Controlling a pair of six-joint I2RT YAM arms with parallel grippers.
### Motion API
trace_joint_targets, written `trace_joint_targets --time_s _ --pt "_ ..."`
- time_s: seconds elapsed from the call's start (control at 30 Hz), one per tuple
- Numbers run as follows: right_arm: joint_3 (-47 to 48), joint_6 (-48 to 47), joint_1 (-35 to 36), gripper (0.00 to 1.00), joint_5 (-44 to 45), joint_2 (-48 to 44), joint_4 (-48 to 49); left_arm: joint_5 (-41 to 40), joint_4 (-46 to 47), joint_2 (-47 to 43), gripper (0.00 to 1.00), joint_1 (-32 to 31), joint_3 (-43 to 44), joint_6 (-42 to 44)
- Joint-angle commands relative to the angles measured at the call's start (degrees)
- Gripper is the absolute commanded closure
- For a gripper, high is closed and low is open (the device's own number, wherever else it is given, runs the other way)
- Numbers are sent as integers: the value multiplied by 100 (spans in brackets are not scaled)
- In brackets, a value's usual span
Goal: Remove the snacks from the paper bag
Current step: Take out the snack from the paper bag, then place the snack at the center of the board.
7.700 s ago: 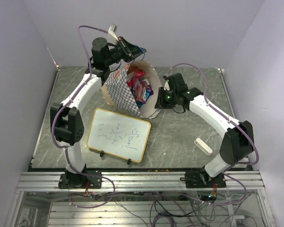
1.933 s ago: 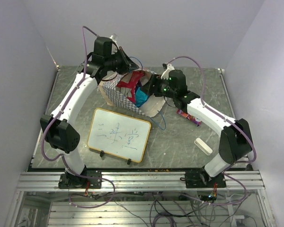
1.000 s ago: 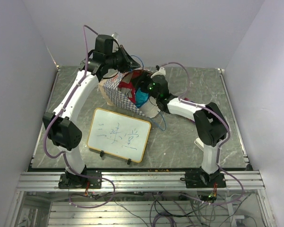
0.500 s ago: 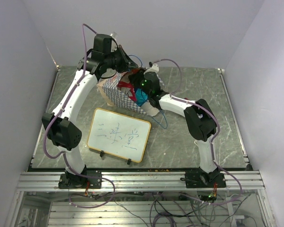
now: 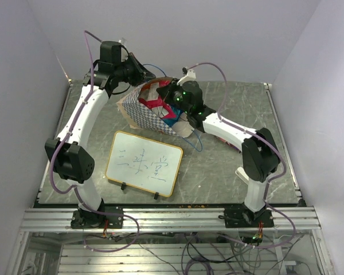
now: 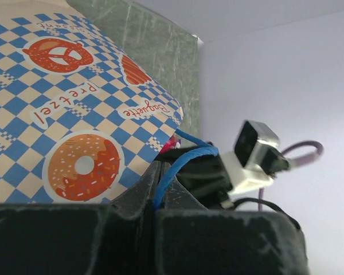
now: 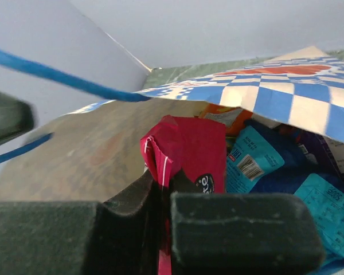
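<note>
Next, I let go of the red packet, now in the bag's mouth, with my right gripper on top of the packet (image 5: 230, 132) that lies behind the white eraser block.
The paper bag (image 5: 142, 110) lies tilted on its side, its mouth facing right. My left gripper (image 5: 139, 69) is shut on its blue cord handle (image 6: 186, 157), which runs between the fingertips in the left wrist view (image 6: 159, 170). My right gripper (image 5: 169, 98) is in the bag's mouth, shut on a red packet (image 7: 190, 150). Behind that packet lie blue-teal packets (image 7: 255, 156) and an orange one (image 7: 225, 117). Red (image 5: 153, 103) and blue-teal (image 5: 171, 115) snacks show in the mouth from above. The chequered bag wall (image 7: 286, 91) hangs over them.
A framed whiteboard (image 5: 144, 162) stands in front of the bag, near the table's front edge. The second blue cord (image 5: 195, 143) trails on the table under my right arm. The white eraser block (image 5: 240, 172) peeks out beside my right arm's elbow.
My left gripper has drawn the handle left and back, tipping the bag flatter. My right arm's elbow has swung right while its gripper stays in the bag's mouth on the red packet.
</note>
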Motion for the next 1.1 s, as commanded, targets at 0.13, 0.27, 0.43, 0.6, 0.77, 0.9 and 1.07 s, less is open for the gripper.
trace_joint_targets --time_s 0.13,0.27,0.43,0.6,0.77,0.9,1.07 --pt "-273 -194 -20 100 115 -1045 -477 385 318 -292 93 152 -216 -164" --pt "-321 -710 -52 100 335 -1507 -841 436 333 -305 93 153 -220 -186" --pt "-478 -1083 -136 100 538 -2165 -1263 447 227 -314 93 153 -188 -98" --pt "-543 -1451 -159 100 468 -2824 -1783 354 -8 -289 93 153 -90 13" --pt "-620 -1917 -161 100 1140 -3647 -2371 249 -319 -150 93 157 130 168" --pt "-677 -2076 -180 100 2526 -4174 -3087 236 -323 -131 93 161 125 167" --pt "-992 -2482 -466 100 3313 -4431 -3731 273 -400 -87 93 168 131 185"
